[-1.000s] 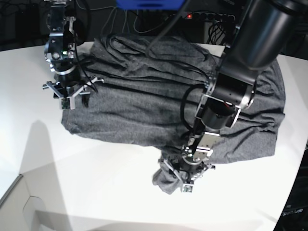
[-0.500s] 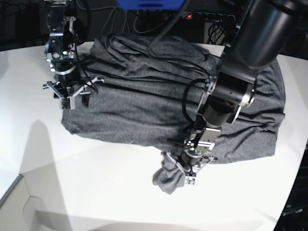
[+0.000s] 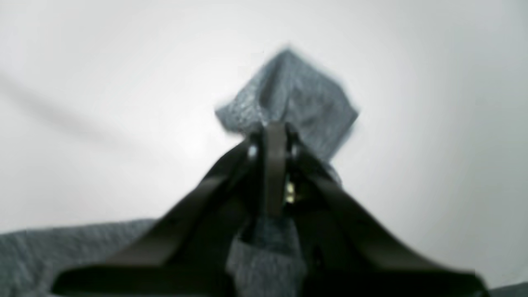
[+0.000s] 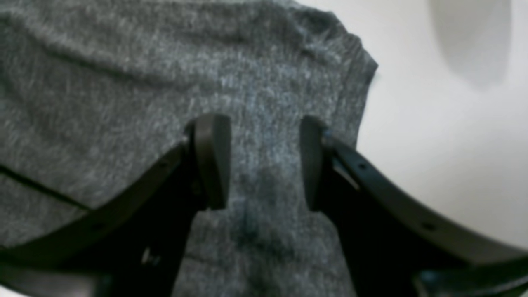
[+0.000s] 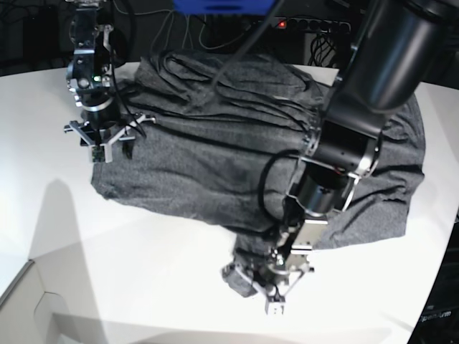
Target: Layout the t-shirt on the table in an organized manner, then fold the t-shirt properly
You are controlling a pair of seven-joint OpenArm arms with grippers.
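Note:
The robot's left gripper will release the bunched t-shirt end on the bare white table (image 5: 336, 274) (image 3: 136, 170) along the front edge of the shirt.
The dark heather-grey t-shirt (image 5: 215, 136) lies rumpled across the white table (image 5: 143, 272). In the base view my left gripper (image 5: 276, 285) sits low at the shirt's front edge, shut on a bunched end of fabric (image 5: 240, 276). The left wrist view shows the same: my left gripper (image 3: 274, 134) is pinched tight on grey cloth (image 3: 288, 90) above the white tabletop. At the shirt's far left corner my right gripper (image 5: 105, 143) hovers open. Its two fingers (image 4: 210, 161) straddle the flat knit (image 4: 123, 82) near the hem edge, with the right gripper (image 4: 262, 165) gripping nothing.
Dark cables and a power strip (image 5: 308, 25) run along the back beyond the table. A blue object (image 5: 226, 6) hangs at the top. A black cable (image 5: 237, 46) trails over the shirt's back part. A beige panel stands at the table's front-left corner (image 5: 21, 297).
My left gripper has shut on the shirt's bunched front end and dragged it toward the front of the table. The right arm has not moved.

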